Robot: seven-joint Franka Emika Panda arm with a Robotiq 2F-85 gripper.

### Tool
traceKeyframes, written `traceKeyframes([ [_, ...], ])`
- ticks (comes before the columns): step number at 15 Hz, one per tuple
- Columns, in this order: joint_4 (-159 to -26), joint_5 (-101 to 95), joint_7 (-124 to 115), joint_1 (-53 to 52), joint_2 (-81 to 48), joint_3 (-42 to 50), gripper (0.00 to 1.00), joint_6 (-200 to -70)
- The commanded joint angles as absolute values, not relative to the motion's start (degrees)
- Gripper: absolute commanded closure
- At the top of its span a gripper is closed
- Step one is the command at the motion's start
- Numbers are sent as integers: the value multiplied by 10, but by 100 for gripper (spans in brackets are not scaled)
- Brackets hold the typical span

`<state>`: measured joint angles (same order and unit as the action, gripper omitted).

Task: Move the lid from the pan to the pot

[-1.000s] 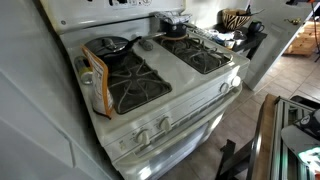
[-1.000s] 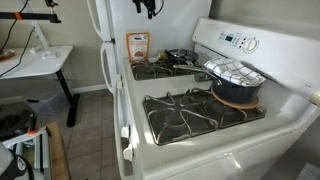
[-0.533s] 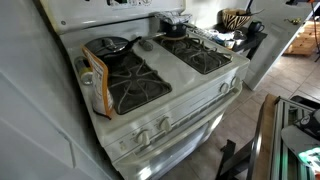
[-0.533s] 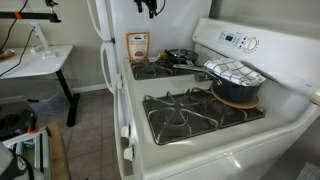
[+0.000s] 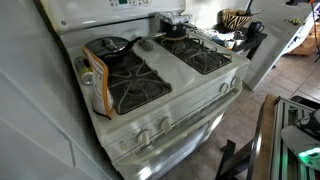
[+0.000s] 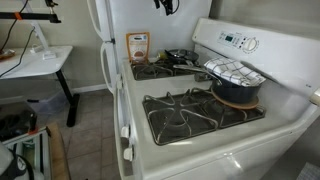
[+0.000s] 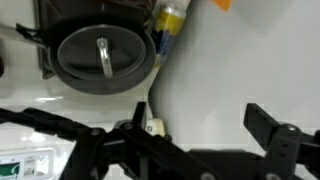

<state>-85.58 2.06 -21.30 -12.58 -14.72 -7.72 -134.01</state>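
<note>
The robot's gripper needs to next move to the grey lid's small knob (image 5: 110, 42) (image 7: 104, 62), above the black pan, and close there to lift the lid.
The lid (image 7: 100, 55) is round and grey with a small knob. It sits on the black pan (image 5: 175, 30) on a back burner, and the pan also shows in the exterior view from the stove's side (image 6: 181, 58). The dark pot (image 5: 108, 46) stands over the other back burner; in an exterior view (image 6: 238, 90) a checkered towel lies on top of it. My gripper (image 7: 205, 120) is open and empty, high above the stove beside the pan. It shows at the top edge of an exterior view (image 6: 165, 5).
The white gas stove (image 5: 170, 110) has grey metal grates. A checkered towel lies on top of the pot and a round wooden board (image 5: 95, 75) lies under it. A yellow and blue can lies next to the pan. An orange and white packet (image 6: 138, 46) leans by the white fridge (image 6: 120, 20).
My gripper has moved sideways at the top of the exterior view, toward the stove's back panel. The lid, pan and pot have not moved.
</note>
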Motion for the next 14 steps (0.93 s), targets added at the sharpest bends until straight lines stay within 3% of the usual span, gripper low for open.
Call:
traceKeyframes([
  [1,-834,-60,-271,-133,-190,-29,0,-1428],
  [5,-817,-164,-330,-157,-228,31,0,-1406],
  [14,-824,-150,-325,-156,-231,25,0,-1379],
])
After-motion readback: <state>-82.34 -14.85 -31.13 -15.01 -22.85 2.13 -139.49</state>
